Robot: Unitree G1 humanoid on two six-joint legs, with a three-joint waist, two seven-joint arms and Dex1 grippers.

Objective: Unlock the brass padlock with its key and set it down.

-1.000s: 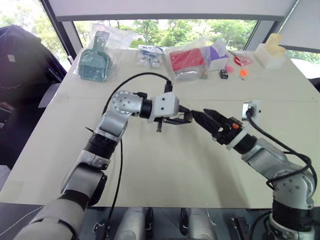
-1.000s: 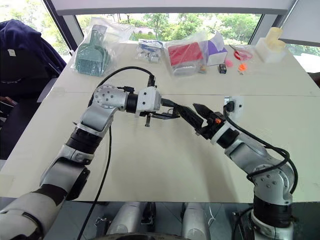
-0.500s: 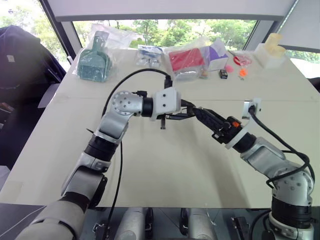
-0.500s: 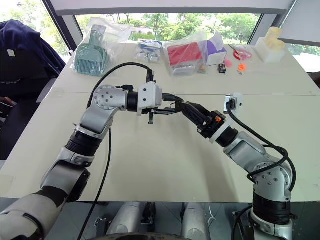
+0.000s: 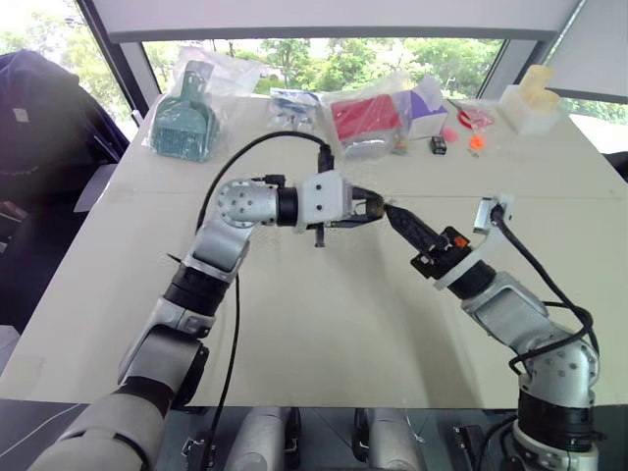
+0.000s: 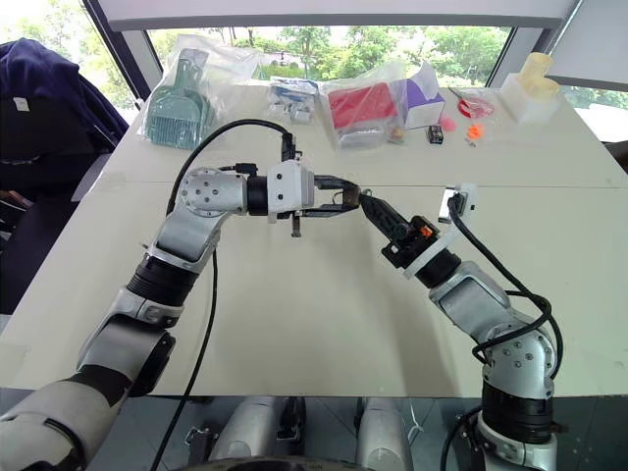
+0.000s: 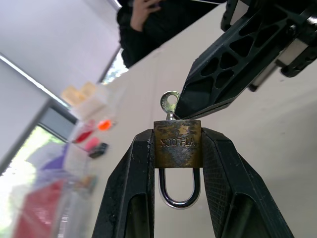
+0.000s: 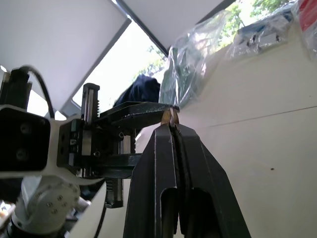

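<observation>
The padlock's shackle is between the fingers of the robot's left gripper, so next the right gripper lets go of the key and takes the padlock's body (image 7: pixel 178 144) to get the shackle clear.
My left gripper (image 7: pixel 177 136) is shut on the brass padlock (image 7: pixel 177 147), gripping the sides of its body, with the silvery shackle (image 7: pixel 178 194) lying between the fingers toward the wrist. The key (image 7: pixel 170 102) sticks out of the padlock's far end, its holed head showing. My right gripper (image 8: pixel 172 126) is shut, and its black fingertips (image 7: pixel 190 106) pinch the edge of the key's head. The two grippers meet tip to tip above the middle of the table, left gripper (image 5: pixel 371 210) against right gripper (image 5: pixel 393 213).
Along the table's far edge lie a bagged green brush (image 5: pixel 183 123), a bagged red box (image 5: pixel 368 118), a purple box (image 5: pixel 428 102), a small black block (image 5: pixel 440 145) and a white container (image 5: pixel 531 102). A white bracket holds the wrist camera on my right arm. A person in dark clothes (image 7: pixel 148 22) stands beyond the table.
My right gripper's fingers went from wide open to shut on the key at the left gripper's tip. The left wrist rolled a little while still holding the padlock.
</observation>
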